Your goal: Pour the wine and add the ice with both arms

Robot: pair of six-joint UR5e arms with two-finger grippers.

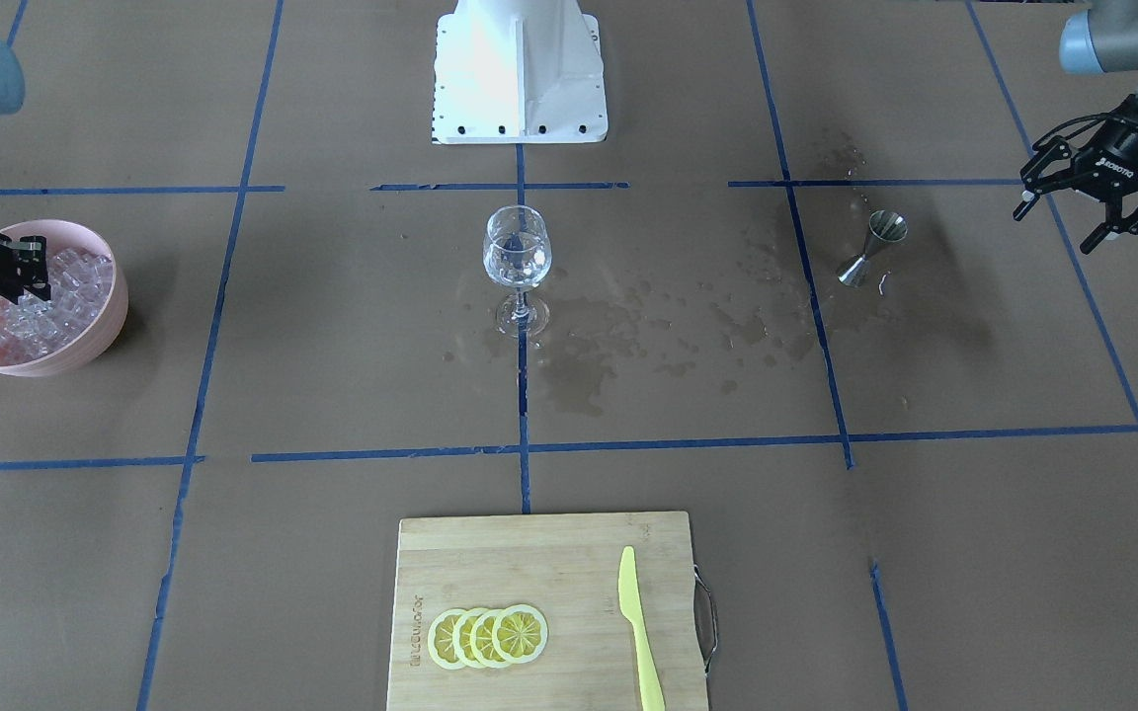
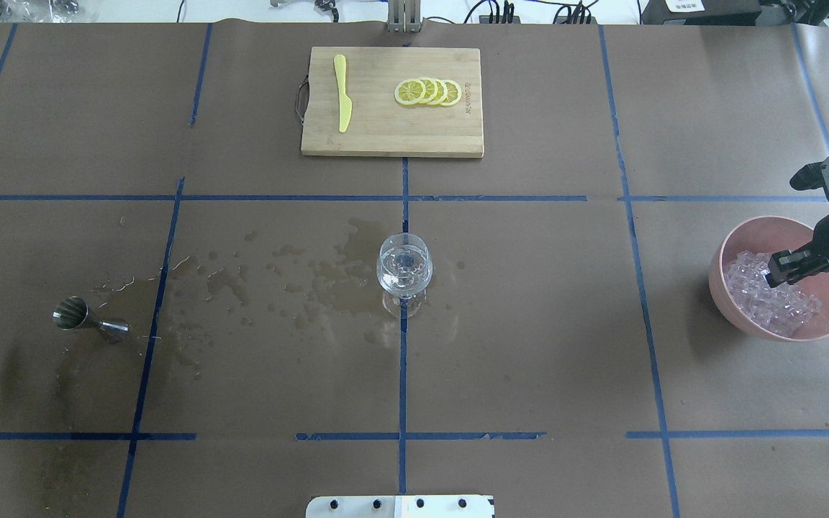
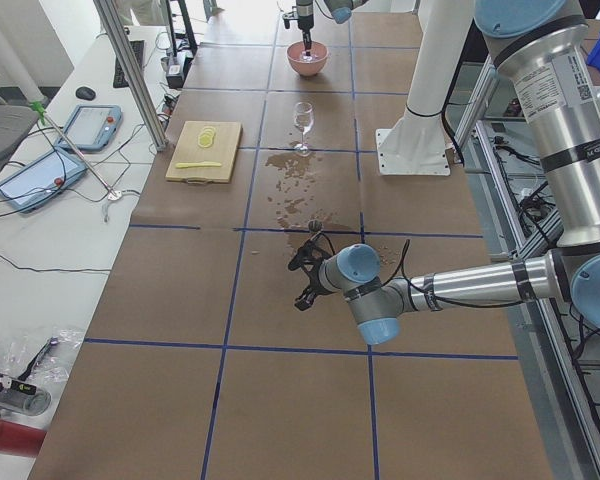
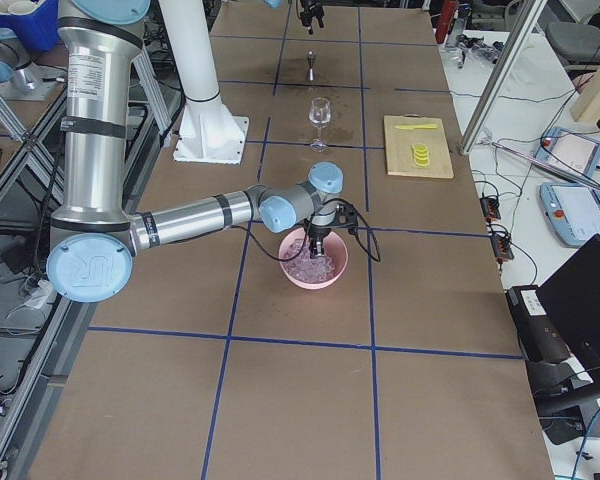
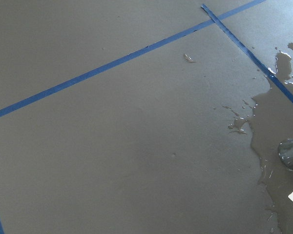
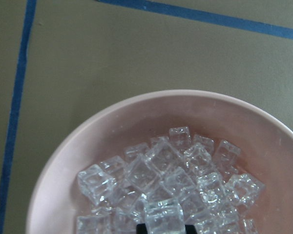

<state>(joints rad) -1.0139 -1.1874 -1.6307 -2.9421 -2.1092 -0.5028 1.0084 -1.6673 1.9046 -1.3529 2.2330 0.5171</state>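
Next, I release the ice cube with my right gripper in the clear wine inside the wine glass (image 1: 518, 253).
A wine glass (image 1: 517, 252) stands at the table's middle with a little of something clear in it. A pink bowl (image 1: 107, 326) holds a heap of ice cubes (image 1: 65, 296). My right gripper (image 1: 28, 269) reaches down into the bowl. In the right wrist view its fingertips (image 6: 142, 227) close on one ice cube (image 6: 162, 214) on top of the heap. My left gripper (image 1: 1058, 225) is open and empty, hovering beside a steel jigger (image 1: 870, 247) that stands upright. The jigger's rim shows in the left wrist view (image 5: 292, 153).
Wet spill patches (image 1: 618, 336) spread between glass and jigger. A wooden cutting board (image 1: 490, 563) holds lemon slices (image 1: 488, 635) and a yellow knife (image 1: 638, 627). The white pedestal base (image 1: 520, 69) stands behind the glass.
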